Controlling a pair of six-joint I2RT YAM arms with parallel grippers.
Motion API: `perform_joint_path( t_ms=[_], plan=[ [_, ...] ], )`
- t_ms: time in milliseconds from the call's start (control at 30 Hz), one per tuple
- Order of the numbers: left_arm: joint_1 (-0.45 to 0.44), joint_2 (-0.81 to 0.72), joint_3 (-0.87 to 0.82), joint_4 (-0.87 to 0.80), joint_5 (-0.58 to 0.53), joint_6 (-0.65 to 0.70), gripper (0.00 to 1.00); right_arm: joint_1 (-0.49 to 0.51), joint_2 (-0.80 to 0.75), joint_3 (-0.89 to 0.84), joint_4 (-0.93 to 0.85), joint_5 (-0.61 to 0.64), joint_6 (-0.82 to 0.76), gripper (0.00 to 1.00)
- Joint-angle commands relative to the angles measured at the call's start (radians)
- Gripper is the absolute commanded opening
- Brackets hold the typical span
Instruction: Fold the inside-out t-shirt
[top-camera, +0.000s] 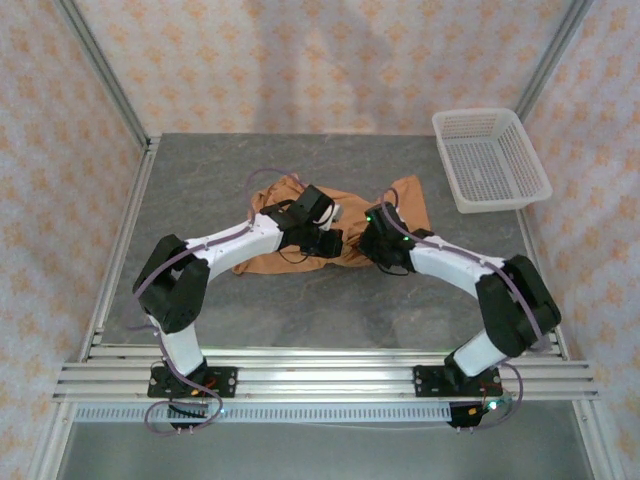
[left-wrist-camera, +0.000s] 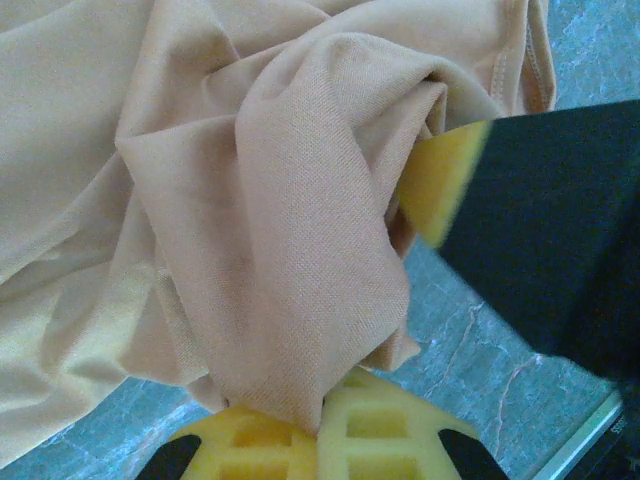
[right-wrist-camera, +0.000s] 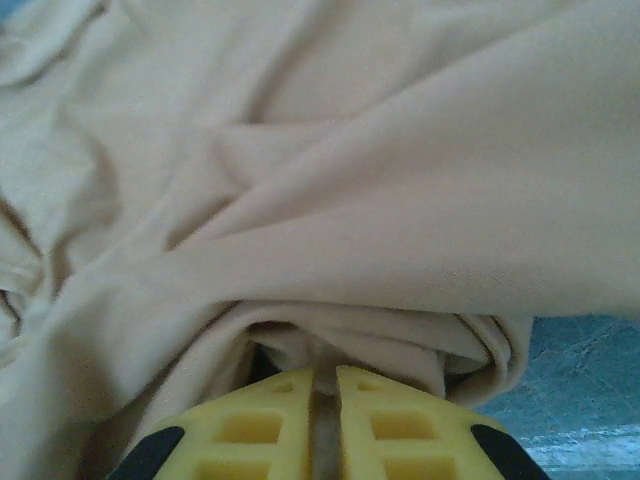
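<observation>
The bunched folds (right-wrist-camera: 503, 358) in front of my right gripper are still tucked under the t-shirt's upper layer, so my right gripper should next reach further in, close on them and pull them out toward its base before it opens and reaches back in.
The inside-out t-shirt (top-camera: 405, 205) lies crumpled in an orange-tan heap at the middle of the table. My left gripper (top-camera: 325, 241) reaches into its left part. In the left wrist view the yellow fingers (left-wrist-camera: 380, 430) are pressed together, and my left gripper (left-wrist-camera: 322, 420) is shut on a raised fold of the t-shirt (left-wrist-camera: 250, 200). My right gripper (top-camera: 373, 246) meets the heap from the right. In the right wrist view its fingers (right-wrist-camera: 400, 420) stand a thin gap apart with cloth pinched in it, so my right gripper (right-wrist-camera: 323, 385) is shut on the t-shirt (right-wrist-camera: 350, 180). No neck label shows.
A white mesh basket (top-camera: 490, 160) stands at the back right corner of the grey table (top-camera: 200, 180). The two grippers are close together over the cloth. In the left wrist view the right gripper's yellow finger (left-wrist-camera: 440, 180) and its black body (left-wrist-camera: 560, 230) stand right beside the held fold.
</observation>
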Motion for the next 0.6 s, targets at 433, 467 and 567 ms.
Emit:
perform_joint_path(
  t_ms=[433, 467, 567],
  plan=[
    [-0.003, -0.041, -0.019, 0.006, -0.018, -0.01, 0.0, 0.015, 0.172, 0.134, 0.027, 0.045, 0.005, 0.33],
    [-0.002, -0.042, -0.02, 0.004, -0.02, -0.009, 0.0, 0.015, 0.179, 0.141, 0.027, 0.048, 0.003, 0.27],
    [-0.001, -0.044, -0.022, -0.002, -0.025, -0.003, 0.0, 0.015, 0.176, 0.164, -0.002, 0.056, -0.016, 0.03]
  ],
)
